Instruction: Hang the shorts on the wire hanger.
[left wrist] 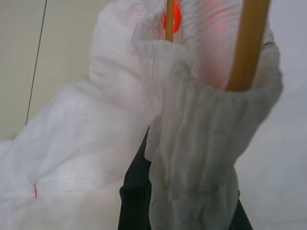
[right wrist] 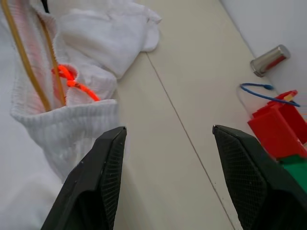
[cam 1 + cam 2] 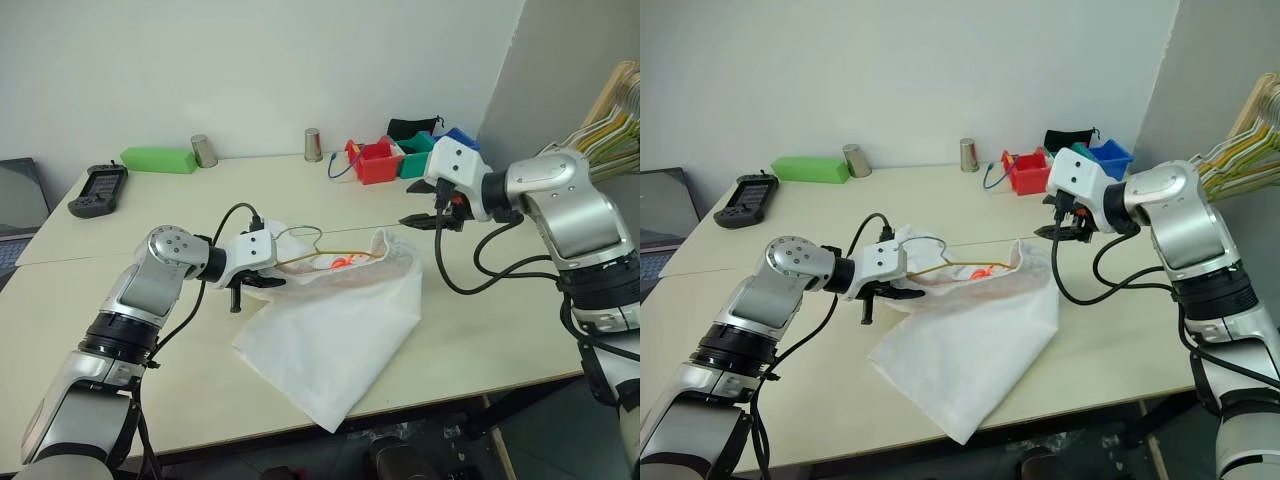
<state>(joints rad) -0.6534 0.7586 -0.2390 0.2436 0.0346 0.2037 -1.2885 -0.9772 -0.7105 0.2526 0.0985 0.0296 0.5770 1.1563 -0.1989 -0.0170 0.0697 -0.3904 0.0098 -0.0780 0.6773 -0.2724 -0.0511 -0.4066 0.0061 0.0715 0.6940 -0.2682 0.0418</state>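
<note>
The fingers of the robot's right gripper are beyond the waistband's loose corner, so they should move over to pinch that corner (image 3: 394, 254) before the left gripper opens.
The white shorts (image 3: 335, 325) lie spread on the table, their elastic waistband lifted at the left. The yellowish wire hanger (image 3: 300, 261) runs inside the waistband, with its hook (image 3: 306, 236) sticking up above the fabric. An orange cord (image 2: 72, 82) shows inside the opening. My left gripper (image 3: 263, 281) is shut on the bunched waistband (image 1: 192, 143), next to the hanger's wires (image 1: 247, 48). My right gripper (image 3: 421, 220) hovers open above the table, just past the waistband's right corner, and nothing sits between its black fingers (image 2: 108, 167).
Red (image 3: 378, 160), green (image 3: 415, 155) and blue (image 3: 462, 136) bins stand at the back right. Two metal cups (image 3: 204, 150) (image 3: 313, 144), a green box (image 3: 160, 159) and a black device (image 3: 98, 188) sit along the back. More hangers (image 3: 615, 115) hang at the far right.
</note>
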